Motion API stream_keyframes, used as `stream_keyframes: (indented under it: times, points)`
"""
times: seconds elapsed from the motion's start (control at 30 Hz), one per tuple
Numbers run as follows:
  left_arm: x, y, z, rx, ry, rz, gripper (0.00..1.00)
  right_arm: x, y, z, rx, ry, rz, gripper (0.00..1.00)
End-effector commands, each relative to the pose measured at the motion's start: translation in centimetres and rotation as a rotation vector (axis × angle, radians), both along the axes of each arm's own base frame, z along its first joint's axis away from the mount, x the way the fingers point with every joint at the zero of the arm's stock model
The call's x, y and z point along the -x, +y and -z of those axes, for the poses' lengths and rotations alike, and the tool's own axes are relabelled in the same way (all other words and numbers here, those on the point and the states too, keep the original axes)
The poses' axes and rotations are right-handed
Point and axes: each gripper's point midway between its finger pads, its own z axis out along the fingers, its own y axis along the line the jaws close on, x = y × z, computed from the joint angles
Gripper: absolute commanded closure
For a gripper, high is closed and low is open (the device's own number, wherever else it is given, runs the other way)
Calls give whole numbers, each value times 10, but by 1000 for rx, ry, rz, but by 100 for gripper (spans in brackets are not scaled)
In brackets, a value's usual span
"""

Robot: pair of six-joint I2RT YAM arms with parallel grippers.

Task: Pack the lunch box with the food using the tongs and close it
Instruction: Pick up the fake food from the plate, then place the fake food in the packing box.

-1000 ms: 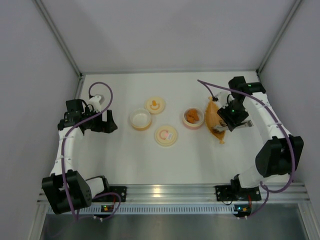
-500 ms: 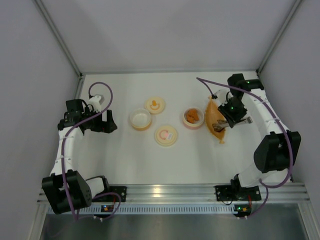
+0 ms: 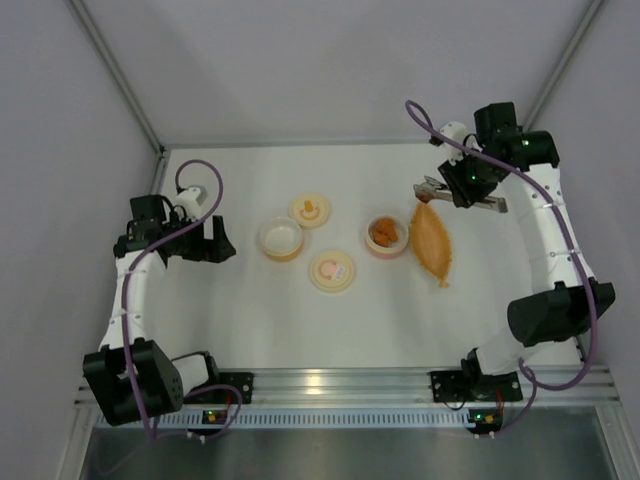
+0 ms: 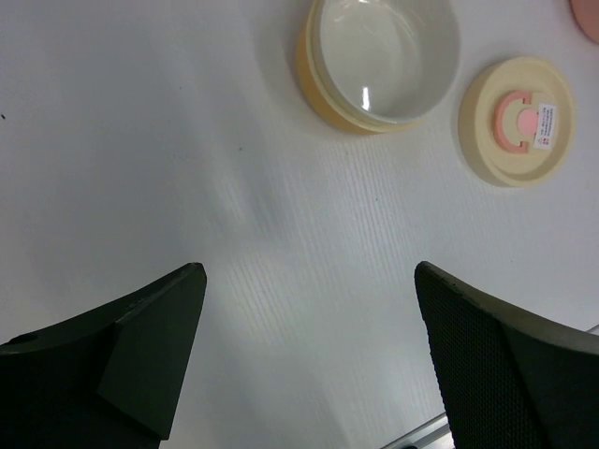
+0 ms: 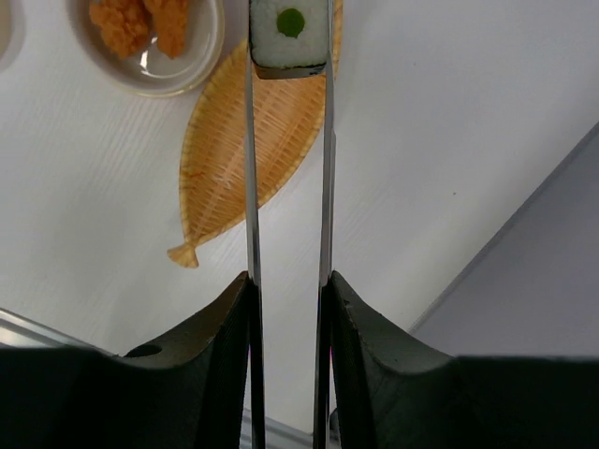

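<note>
Next, my right gripper releases the small white block inside the empty round container with the yellow rim (image 3: 281,240).
My right gripper (image 3: 468,183) (image 5: 288,292) is shut on the silver tongs (image 3: 432,187) (image 5: 251,168), held in the air behind the orange pointed plate (image 3: 432,243) (image 5: 245,140). A small white block with a green dot (image 5: 290,36) sits between the tongs' far ends. The pink-rimmed lunch box (image 3: 386,237) (image 5: 192,67) holds orange-brown food chunks (image 5: 140,23), just left of the plate. Its cream lid with a pink mark (image 3: 332,271) (image 4: 515,120) lies flat in front. My left gripper (image 3: 222,243) (image 4: 309,273) hangs open and empty over bare table at the left.
A second round container with a yellow rim (image 3: 281,238) (image 4: 379,56) stands empty left of centre. A small cream lid with an orange mark (image 3: 311,210) lies behind it. Grey walls close in the left, back and right sides.
The right gripper closed on the tongs, lifted them off the orange plate and carried them up and straight toward the back. The left arm stayed put.
</note>
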Motion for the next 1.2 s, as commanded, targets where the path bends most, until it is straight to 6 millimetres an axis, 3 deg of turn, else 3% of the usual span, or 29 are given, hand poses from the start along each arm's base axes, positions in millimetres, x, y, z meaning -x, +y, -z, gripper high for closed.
stream_keyframes:
  times: [0.0,0.17,0.33,0.57,0.7,0.83,0.97,1.17]
  points:
    - [-14,-9,-33,65,-68,27,2,12,33,-15,-93,17,-41,100]
    - [-20,-16,-52,120,-71,37,2,-8,105,-11,-178,-73,-128,100]
    - [-23,-18,-57,186,-47,32,2,-27,170,-6,-238,-138,-192,100]
    - [-31,-10,-54,295,15,7,2,-23,259,8,-286,-151,-316,100]
    - [-33,-2,-51,323,25,-10,2,-21,295,8,-316,-166,-370,100]
    - [-34,2,-47,343,36,-17,2,-23,322,7,-343,-177,-401,100]
    - [-33,4,-42,334,44,-20,2,-18,343,20,-328,-158,-436,100]
    - [-32,7,-35,305,40,-23,2,-17,349,47,-297,-102,-448,100]
